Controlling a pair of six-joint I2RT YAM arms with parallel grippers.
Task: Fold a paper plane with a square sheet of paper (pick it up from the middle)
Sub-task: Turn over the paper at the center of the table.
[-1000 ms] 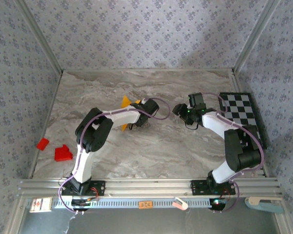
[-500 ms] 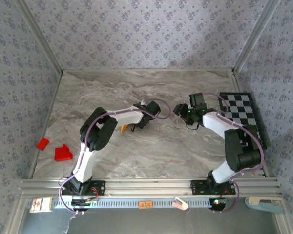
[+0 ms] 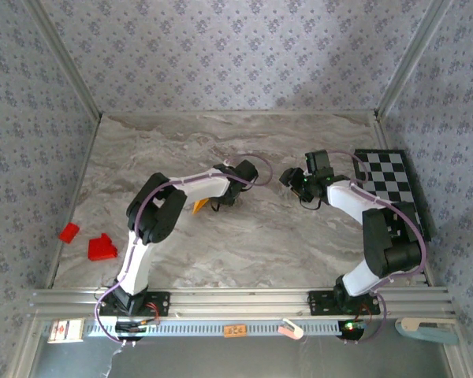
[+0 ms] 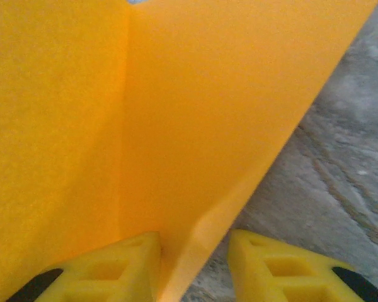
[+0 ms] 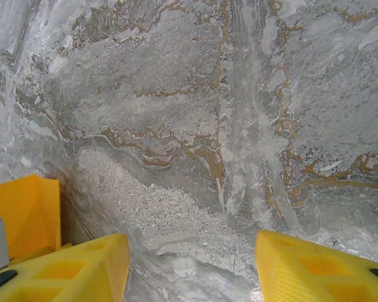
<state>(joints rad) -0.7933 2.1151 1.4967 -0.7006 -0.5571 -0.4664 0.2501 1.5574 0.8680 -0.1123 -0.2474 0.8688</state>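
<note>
My left gripper covers the paper's end nearest my right gripper, so it should retreat, pinch the opposite end (image 3: 199, 205) and free this one.
The orange-yellow paper (image 4: 176, 113) is folded, with a sharp crease running up it in the left wrist view. From above, only a small corner of the paper (image 3: 199, 206) shows under the left forearm, low over the marble. My left gripper (image 3: 217, 201) (image 4: 195, 264) stands open around the paper's lower edge. That edge lies against the left finger (image 4: 113, 267), while the right finger (image 4: 277, 267) is clear of it. My right gripper (image 3: 288, 179) (image 5: 192, 264) hovers open over bare marble to the paper's right, with a bit of the paper (image 5: 25, 211) at its left.
A black-and-white checkerboard (image 3: 390, 189) lies at the right edge of the marble table (image 3: 260, 244). Two red blocks (image 3: 101, 248) (image 3: 68, 232) sit at the near left. Patterned walls close in the back and sides.
The paper flap that stuck up behind the left arm has come down and is now mostly hidden beneath it. The left jaws have parted off the paper. The right arm is still.
</note>
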